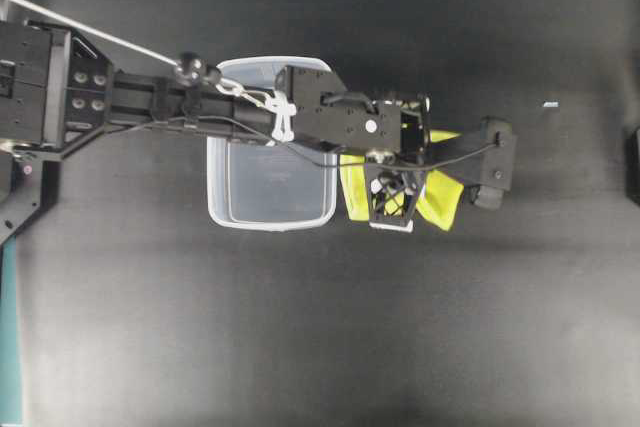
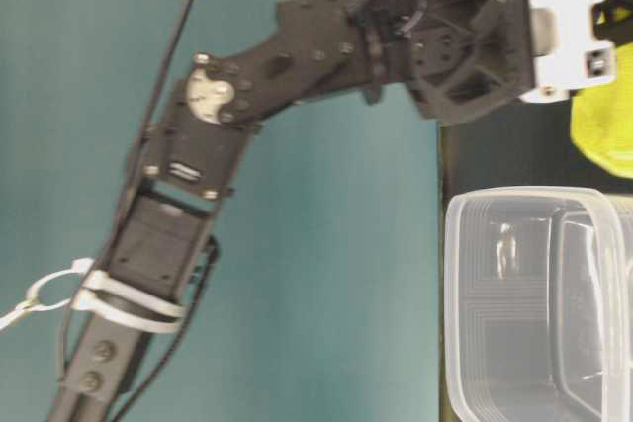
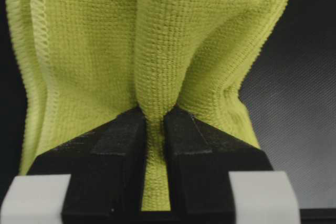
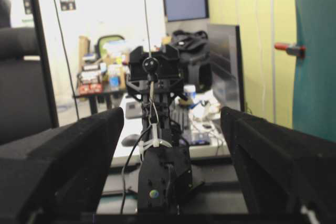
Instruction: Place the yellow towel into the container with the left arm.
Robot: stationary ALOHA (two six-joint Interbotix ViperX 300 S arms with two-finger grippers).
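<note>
The robot's left gripper needs to release the yellow towel across the middle of the clear container's bottom (image 1: 281,158).
The yellow towel (image 1: 445,197) lies on the black tabletop just right of the container (image 1: 270,222), a clear plastic tub that holds nothing visible. My left arm (image 1: 200,107) reaches across the tub's far rim to the towel. In the left wrist view, the left gripper (image 3: 155,124) is shut on a raised fold of the yellow towel (image 3: 94,51), pinched between the black fingers (image 3: 121,150). From table level, the towel (image 2: 605,126) shows beyond the container (image 2: 514,294). My right gripper (image 4: 173,124) stands wide open with nothing in it, facing the left arm (image 4: 160,177).
Black matting covers the table (image 1: 320,347). A small white fleck (image 1: 550,104) lies at the far right. A teal strip (image 1: 8,347) runs along the left edge. A dark part at the right border (image 1: 634,162) may be the other arm.
</note>
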